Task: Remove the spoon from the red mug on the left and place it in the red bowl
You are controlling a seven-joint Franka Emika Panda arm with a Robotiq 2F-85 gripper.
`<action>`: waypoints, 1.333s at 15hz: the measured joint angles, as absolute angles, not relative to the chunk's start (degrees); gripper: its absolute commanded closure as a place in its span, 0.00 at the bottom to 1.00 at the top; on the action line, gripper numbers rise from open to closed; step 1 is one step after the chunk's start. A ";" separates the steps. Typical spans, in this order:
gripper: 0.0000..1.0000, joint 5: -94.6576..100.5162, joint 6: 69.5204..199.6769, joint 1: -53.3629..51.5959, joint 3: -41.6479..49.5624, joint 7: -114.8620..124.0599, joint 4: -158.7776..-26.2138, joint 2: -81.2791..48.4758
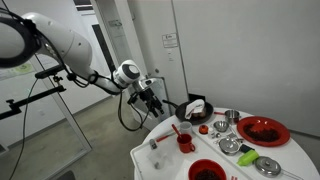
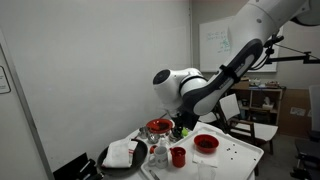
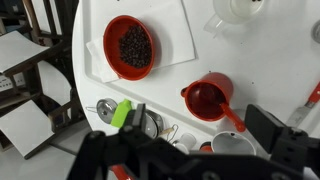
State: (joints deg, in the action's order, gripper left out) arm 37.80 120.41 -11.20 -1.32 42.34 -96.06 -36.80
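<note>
The gripper needs to next move to the upper end of the spoon's handle (image 1: 174, 126) (image 3: 239, 126), which sticks out over the red mug's rim, and close there.
The red mug (image 3: 205, 98) stands upright on the white table, with the reddish spoon (image 3: 229, 117) leaning inside it, handle over the rim. The mug (image 1: 186, 142) and spoon (image 1: 176, 130) also show in an exterior view, and the mug appears in the other too (image 2: 178, 156). The red bowl (image 3: 128, 46), dark inside, sits on a white mat; it shows in both exterior views (image 1: 205, 170) (image 2: 206, 143). My gripper (image 3: 200, 140) is open and empty, hovering above the table near the mug (image 1: 150, 100).
A large shallow red dish (image 1: 262, 130), several steel bowls (image 1: 230, 145) and a green object (image 3: 121, 112) crowd the table. A black pan with white cloth (image 2: 125, 153) sits at one edge. A white cup (image 3: 232, 148) is next to the mug.
</note>
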 measured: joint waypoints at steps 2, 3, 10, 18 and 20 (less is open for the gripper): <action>0.00 37.25 119.13 -11.53 -0.42 40.24 -90.89 -41.35; 0.00 37.01 118.12 -11.88 -0.03 39.29 -88.39 -43.38; 0.00 30.71 109.15 -14.19 1.89 32.27 -72.87 -55.10; 0.00 28.22 106.94 -17.11 5.58 29.04 -60.15 -63.91; 0.00 28.23 106.89 -18.32 6.50 29.04 -57.66 -65.30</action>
State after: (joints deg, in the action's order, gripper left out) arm 28.23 106.89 -18.32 6.50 29.04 -57.66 -65.30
